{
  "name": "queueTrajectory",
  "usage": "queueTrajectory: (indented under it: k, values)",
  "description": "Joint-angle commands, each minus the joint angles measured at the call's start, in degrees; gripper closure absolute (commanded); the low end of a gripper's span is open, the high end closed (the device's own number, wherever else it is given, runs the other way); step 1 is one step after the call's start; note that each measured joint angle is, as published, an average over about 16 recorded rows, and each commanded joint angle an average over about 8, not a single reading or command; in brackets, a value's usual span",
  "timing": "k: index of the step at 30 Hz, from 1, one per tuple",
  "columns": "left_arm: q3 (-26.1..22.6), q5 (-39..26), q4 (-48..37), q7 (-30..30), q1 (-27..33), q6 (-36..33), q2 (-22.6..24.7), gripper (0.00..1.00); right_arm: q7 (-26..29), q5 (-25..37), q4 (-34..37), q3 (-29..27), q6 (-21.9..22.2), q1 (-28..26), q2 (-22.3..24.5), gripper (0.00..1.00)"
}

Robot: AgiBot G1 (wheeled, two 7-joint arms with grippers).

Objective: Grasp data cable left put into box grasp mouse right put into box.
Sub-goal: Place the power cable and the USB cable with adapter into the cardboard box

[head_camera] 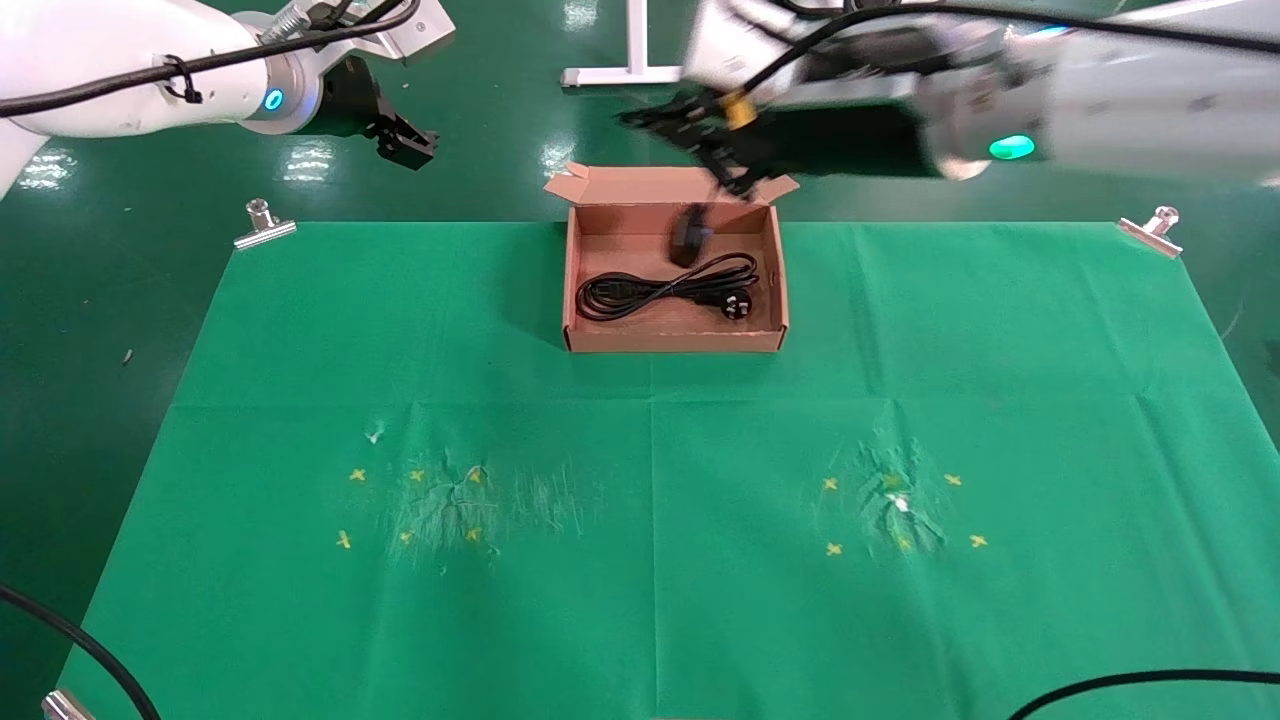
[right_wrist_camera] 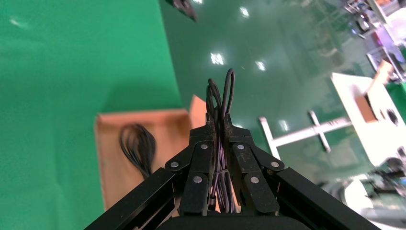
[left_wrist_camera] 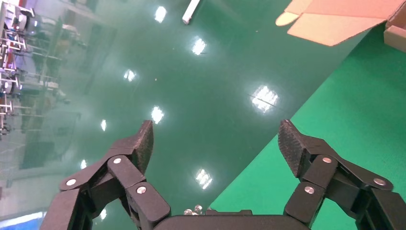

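Note:
Next, my right gripper lets go of the mouse between the coiled power cable and the brown box's near side (head_camera: 656,311) (right_wrist_camera: 125,174).
The brown box (head_camera: 670,342) stands at the far middle of the green cloth. Inside it lies the power cable (head_camera: 665,285), coiled, its plug towards the right. My right gripper (head_camera: 725,170) hovers over the box's far edge, shut on the bundled thin wire (right_wrist_camera: 229,86) of the mouse. The black mouse (head_camera: 686,236) hangs below it over the far part of the box; whether it touches the floor of the box I cannot tell. In the right wrist view my right gripper (right_wrist_camera: 219,122) pinches the wire loops, with the box (right_wrist_camera: 112,172) and power cable (right_wrist_camera: 139,146) beneath. My left gripper (head_camera: 405,145) is raised at the far left, open and holding nothing.
Metal clips (head_camera: 263,224) (head_camera: 1152,230) pin the cloth's far corners. Yellow crosses mark two worn patches (head_camera: 450,500) (head_camera: 900,505) on the near half. A white stand base (head_camera: 620,72) sits on the floor behind the box. In the left wrist view my left gripper (left_wrist_camera: 218,139) hangs over the cloth's edge (left_wrist_camera: 354,115).

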State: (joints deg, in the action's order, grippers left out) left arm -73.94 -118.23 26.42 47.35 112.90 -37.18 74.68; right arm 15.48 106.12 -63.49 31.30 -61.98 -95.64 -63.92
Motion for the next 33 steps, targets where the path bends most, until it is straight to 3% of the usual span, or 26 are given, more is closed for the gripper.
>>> queueTrajectory:
  k: [1, 8, 9, 16, 18, 33]
  values:
    - [-0.1, -0.3, 0.5, 0.5, 0.0, -0.1, -0.2, 0.00, 0.8, 1.0, -0.2, 1.0, 0.5, 0.4, -2.3, 1.00]
    - [-0.4, -1.3, 1.8, 2.1, -0.1, -0.3, -0.6, 0.00, 1.9, 8.4, 4.5, 4.8, 3.6, 1.2, -6.8, 1.00]
    - [-0.5, -1.4, 2.0, 2.2, -0.2, -0.4, -0.7, 0.00, 2.0, 9.4, 5.5, 5.1, 4.2, 1.4, -7.2, 0.96]
    - [-0.7, -1.9, 2.6, 3.0, -0.1, -0.5, -1.0, 0.00, 2.6, 13.2, 10.0, 6.2, 7.9, 2.6, -8.8, 0.12]
    - [-0.7, -2.0, 2.6, 3.0, -0.1, -0.5, -1.1, 0.00, 2.7, 13.6, 10.5, 6.3, 8.4, 2.8, -9.0, 0.00]
    - [-0.6, -1.8, 2.6, 2.9, -0.2, -0.5, -1.0, 0.00, 2.5, 12.7, 9.5, 6.0, 7.5, 2.5, -8.5, 0.00]
